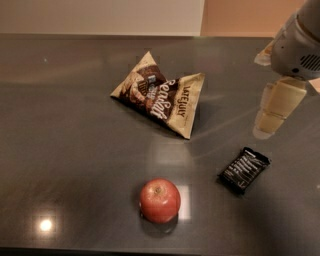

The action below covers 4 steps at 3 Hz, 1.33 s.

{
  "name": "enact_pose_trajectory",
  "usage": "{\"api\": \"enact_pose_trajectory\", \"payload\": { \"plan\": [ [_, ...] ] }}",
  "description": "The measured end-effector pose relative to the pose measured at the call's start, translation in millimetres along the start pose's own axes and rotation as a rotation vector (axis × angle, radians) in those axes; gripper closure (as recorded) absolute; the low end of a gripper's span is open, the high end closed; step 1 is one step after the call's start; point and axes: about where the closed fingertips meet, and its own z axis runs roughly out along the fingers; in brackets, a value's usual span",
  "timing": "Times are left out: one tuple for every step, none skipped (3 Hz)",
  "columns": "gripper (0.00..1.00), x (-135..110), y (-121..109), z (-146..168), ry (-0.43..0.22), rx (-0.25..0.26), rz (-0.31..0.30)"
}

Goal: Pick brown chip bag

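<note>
The far part of the tan end (190,90) of the brown chip bag, where the LATE JULY lettering starts, will be gripped by my gripper.
The brown chip bag (159,93) lies flat on the dark table (65,150), a little back of the middle. It is tan and dark brown with white script and "LATE JULY" on its right side. My gripper (276,108) hangs above the table at the right edge of the view. It is well to the right of the bag, apart from it, and just above and behind the black bar. It holds nothing that I can see.
A small black wrapped bar (243,169) lies at the right front, under the gripper. A red apple (159,200) stands at the front middle. A pale wall (100,15) runs behind the table's far edge.
</note>
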Motion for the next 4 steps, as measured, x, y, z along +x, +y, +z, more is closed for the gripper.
{"api": "enact_pose_trajectory", "payload": {
  "plan": [
    [0.00,-25,-23,23,-0.017,-0.031,0.018],
    [0.00,-47,-40,41,-0.022,-0.045,0.048],
    [0.00,-64,-56,59,-0.018,-0.064,0.082],
    [0.00,-79,-77,75,-0.017,-0.064,0.107]
  ]
}}
